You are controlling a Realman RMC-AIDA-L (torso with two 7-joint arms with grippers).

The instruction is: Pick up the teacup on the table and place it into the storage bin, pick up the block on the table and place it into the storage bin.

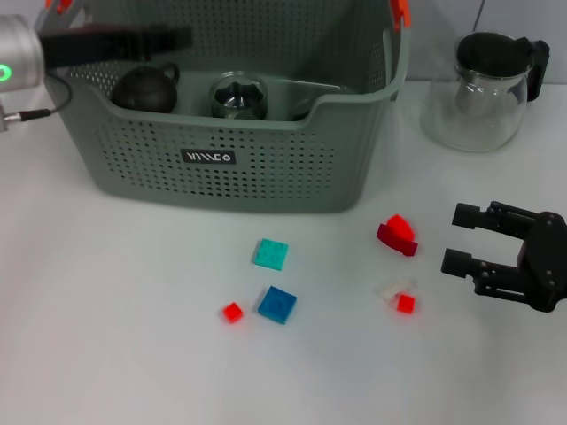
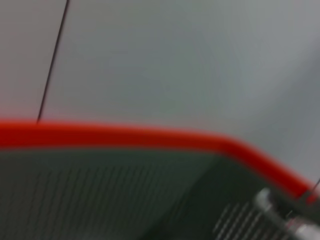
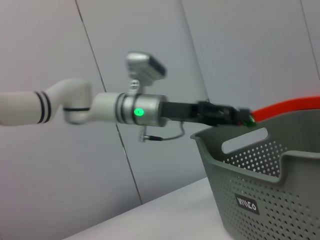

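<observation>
The robot's left gripper will next move to the small red block (image 1: pixel 232 312) next to the blue block and close on that red block's sides.
The grey-green storage bin (image 1: pixel 266 177) stands at the back of the table, also seen in the right wrist view (image 3: pixel 280 180). A dark round teacup (image 1: pixel 146 88) with a handle sits inside it at the left, next to a clear glass cup (image 1: pixel 237 96). My left gripper (image 1: pixel 173 40) hovers over the bin's left part, above the dark teacup, and reaches over the rim (image 3: pixel 235 114). My right gripper (image 1: pixel 456 239) hangs open and empty at the right, just right of a red block (image 1: pixel 397 235). A teal block (image 1: pixel 270 254) and a blue block (image 1: pixel 277 305) lie in front of the bin.
A glass teapot (image 1: pixel 483 88) with a black lid stands at the back right. Small red blocks (image 1: pixel 232 312) (image 1: pixel 406 304) and a clear piece (image 1: pixel 390 289) lie on the white table. The left wrist view shows the bin's orange rim (image 2: pixel 125 135).
</observation>
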